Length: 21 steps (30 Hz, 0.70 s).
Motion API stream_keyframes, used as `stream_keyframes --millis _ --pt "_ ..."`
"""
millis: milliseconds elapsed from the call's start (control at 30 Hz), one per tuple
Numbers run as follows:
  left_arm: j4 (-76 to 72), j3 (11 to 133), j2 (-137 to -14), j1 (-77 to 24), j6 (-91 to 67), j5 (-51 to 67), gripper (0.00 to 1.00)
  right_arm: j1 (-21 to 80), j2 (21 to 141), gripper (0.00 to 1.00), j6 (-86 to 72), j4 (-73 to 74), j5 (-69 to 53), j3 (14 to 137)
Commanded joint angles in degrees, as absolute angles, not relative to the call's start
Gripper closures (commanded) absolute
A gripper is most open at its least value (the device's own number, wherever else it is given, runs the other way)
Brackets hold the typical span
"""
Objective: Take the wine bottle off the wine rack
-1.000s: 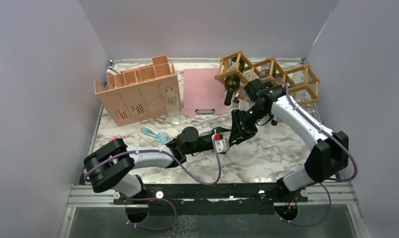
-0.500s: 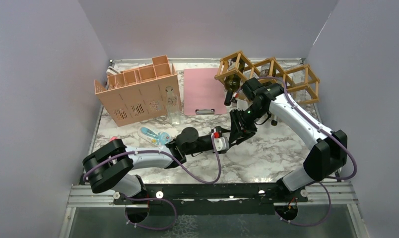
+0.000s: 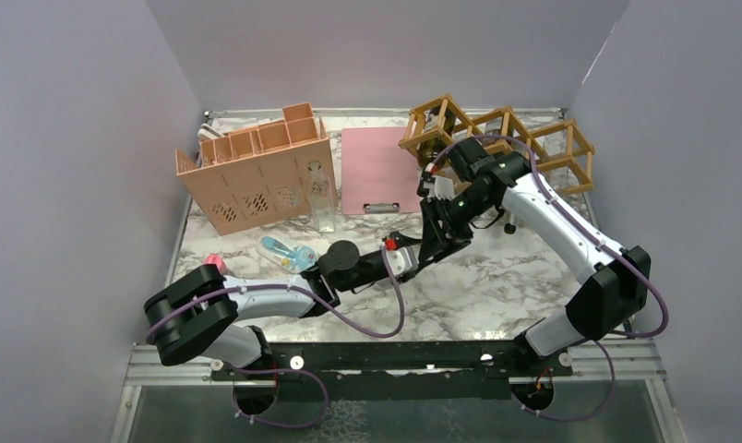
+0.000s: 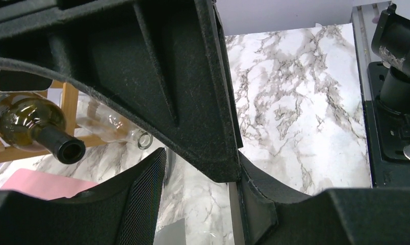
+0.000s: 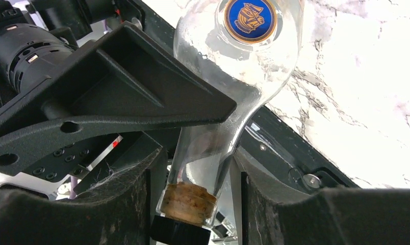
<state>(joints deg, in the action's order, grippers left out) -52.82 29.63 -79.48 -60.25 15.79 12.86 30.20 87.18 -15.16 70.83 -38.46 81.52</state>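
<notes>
Next, I should open my right gripper and back it away, since my left gripper already has its fingers around the neck (image 5: 188, 204) of the clear bottle, and then stand the bottle on the table with that left gripper.
The wooden wine rack (image 3: 506, 125) stands at the back right. A dark green wine bottle (image 4: 24, 122) lies in its left cell, next to a rack stick (image 4: 65, 102), with its neck pointing out. My right gripper (image 5: 198, 168) is shut on the neck of a clear glass bottle (image 5: 233, 76) with a cork and a blue-gold medallion. It holds the bottle in front of the rack (image 3: 434, 214). My left gripper (image 4: 200, 204) is partly closed and meets it (image 3: 444, 233) from below. Its fingers (image 5: 142, 97) stand on either side of the clear bottle's neck, by the shoulder.
A salmon-pink compartment box (image 3: 257, 175) stands at the back left, with an upright clear bottle (image 3: 321, 198) beside it. A pink clipboard (image 3: 378, 171) lies in the middle. A blue packet (image 3: 289, 251) lies near the left arm. Another clear bottle's open mouth (image 4: 144, 139) shows by the rack.
My left gripper has barely moved, still close to my right gripper. My right gripper has shifted slightly left and now covers the green bottle's neck from above.
</notes>
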Motion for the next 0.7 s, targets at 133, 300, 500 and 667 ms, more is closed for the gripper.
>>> stream_keyframes --millis 133,300,500,667 --pt "-53.5 27.7 -76.2 -62.1 10.4 11.3 0.67 34.2 87.6 0.49 -17.9 57.5 -53.8 88.0" --pt "-53.4 25.2 -73.2 -62.1 10.2 8.5 0.68 34.3 87.1 0.36 -19.8 53.1 -54.9 89.0" --pt "-51.9 22.5 -69.2 -62.1 9.1 6.0 0.69 34.3 86.4 0.16 -19.0 52.3 -50.5 90.5" --pt "-48.9 22.0 -66.0 -62.1 6.6 4.1 0.68 34.3 81.8 0.08 -20.4 48.5 -40.3 90.8"
